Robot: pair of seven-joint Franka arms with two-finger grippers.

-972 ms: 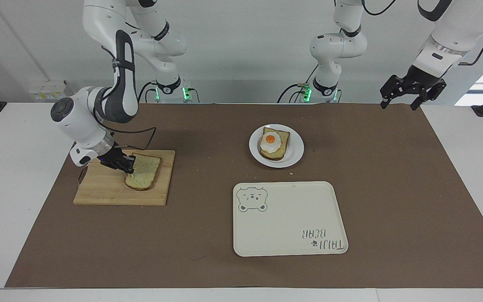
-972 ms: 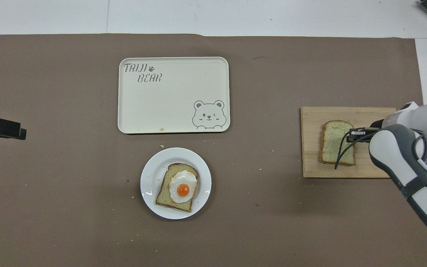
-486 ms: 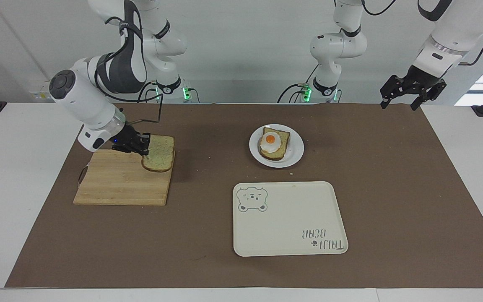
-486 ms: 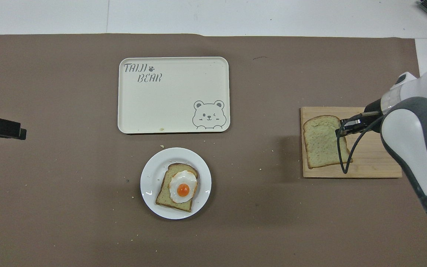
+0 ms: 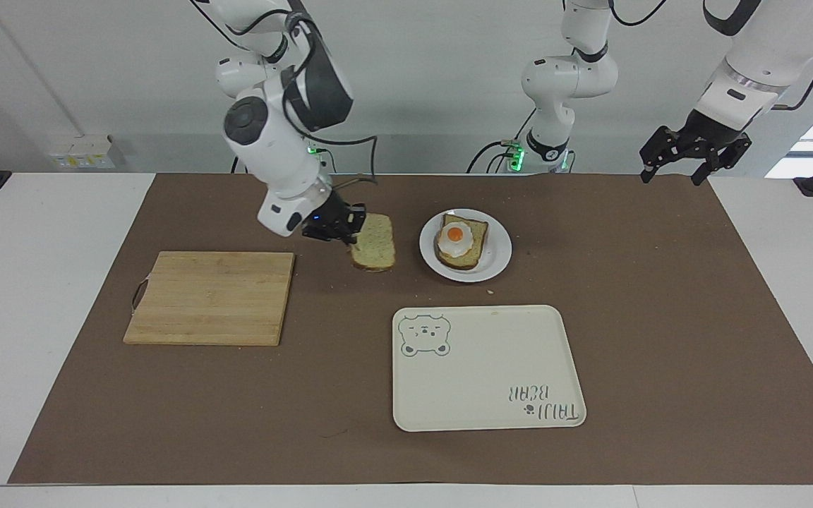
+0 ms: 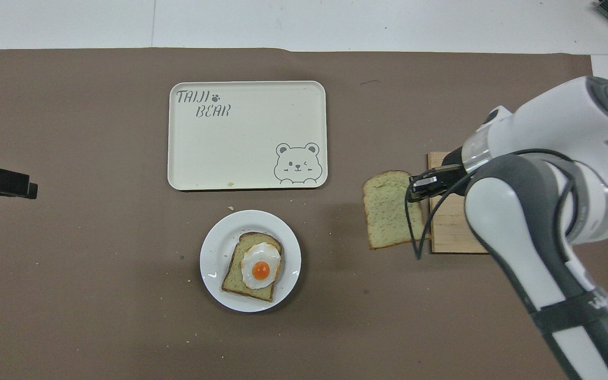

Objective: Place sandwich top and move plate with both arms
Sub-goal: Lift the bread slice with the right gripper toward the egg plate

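Next, I release the sandwich top from my right gripper onto the fried egg on the small white plate (image 6: 248, 269).
The sandwich top (image 5: 375, 243), a plain speckled slice, hangs in the air in my right gripper (image 5: 346, 226), which is shut on its edge. It is over the brown mat between the cutting board and the plate, and it also shows in the overhead view (image 6: 388, 208) with the right gripper (image 6: 415, 190). The small white plate (image 5: 498, 261) holds a bread slice with a fried egg (image 5: 459, 243). The plate (image 6: 214, 253) and the egg bread (image 6: 254, 266) show in the overhead view too. My left gripper (image 5: 672, 171) waits open above the mat's edge at its arm's end of the table.
A wooden cutting board (image 5: 209, 296) lies bare toward the right arm's end. A cream rectangular tray with a bear drawing (image 5: 491, 367) lies farther from the robots than the plate. Crumbs dot the brown mat.
My right gripper has lifted the sandwich top off the cutting board and carried it toward the plate. The left arm has not moved.
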